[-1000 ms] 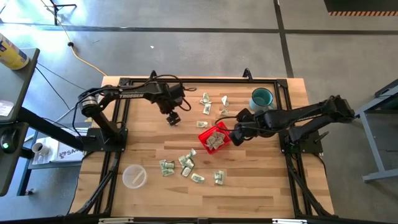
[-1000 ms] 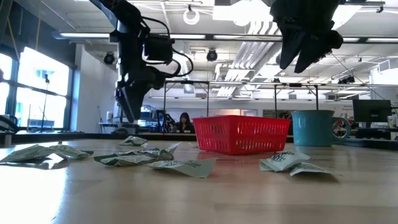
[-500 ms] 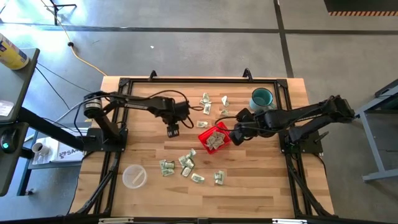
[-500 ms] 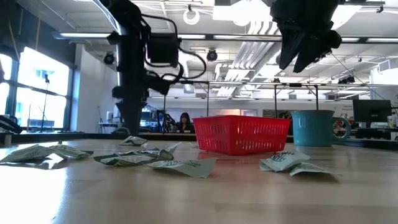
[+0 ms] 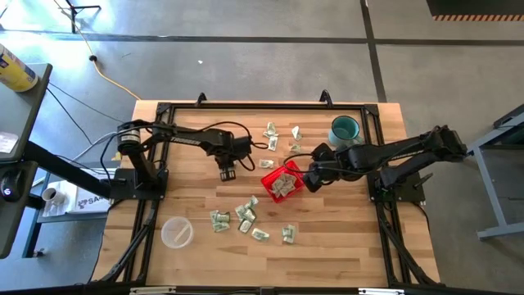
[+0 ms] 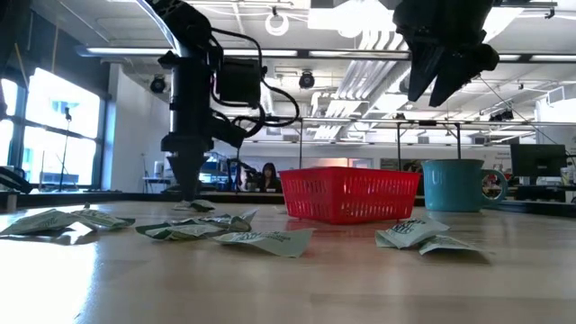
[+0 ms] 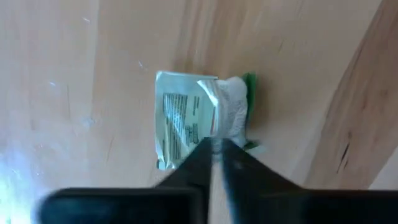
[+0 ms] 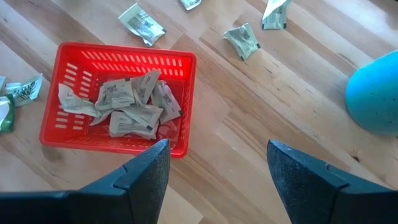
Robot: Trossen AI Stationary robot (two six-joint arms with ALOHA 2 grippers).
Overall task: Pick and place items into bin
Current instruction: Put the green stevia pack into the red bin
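The packet lies flat with my left gripper's shut fingers over its near edge, so next I open them, reach lower and close around its crumpled middle (image 7: 227, 109).
Several pale green-and-white packets lie on the wooden table: a cluster (image 5: 241, 217) toward the near edge and a few (image 5: 272, 136) beyond the red mesh basket (image 5: 268, 178). The basket holds several packets (image 8: 127, 106). My left gripper (image 5: 228, 172) is down near the table, left of the basket, nearly shut just over one packet (image 7: 193, 115) that lies flat on the wood. My right gripper (image 5: 309, 176) hangs open and empty above the basket's right side; its fingers (image 8: 149, 171) show in its wrist view. My left gripper has its two fingers above the packet's near edge, just short of a raised wrinkle near the packet's middle (image 7: 216, 134). The fingers come from above, pointing down. The packet lies on the table under them.
A teal mug (image 5: 345, 129) stands at the far right, behind my right arm. A clear plastic cup (image 5: 177, 232) lies at the near left. Bare wood lies between the left gripper and the near cluster of packets.
My left gripper has moved toward the table's near edge and come down near the table top, just over a packet. My right gripper has stayed above the basket.
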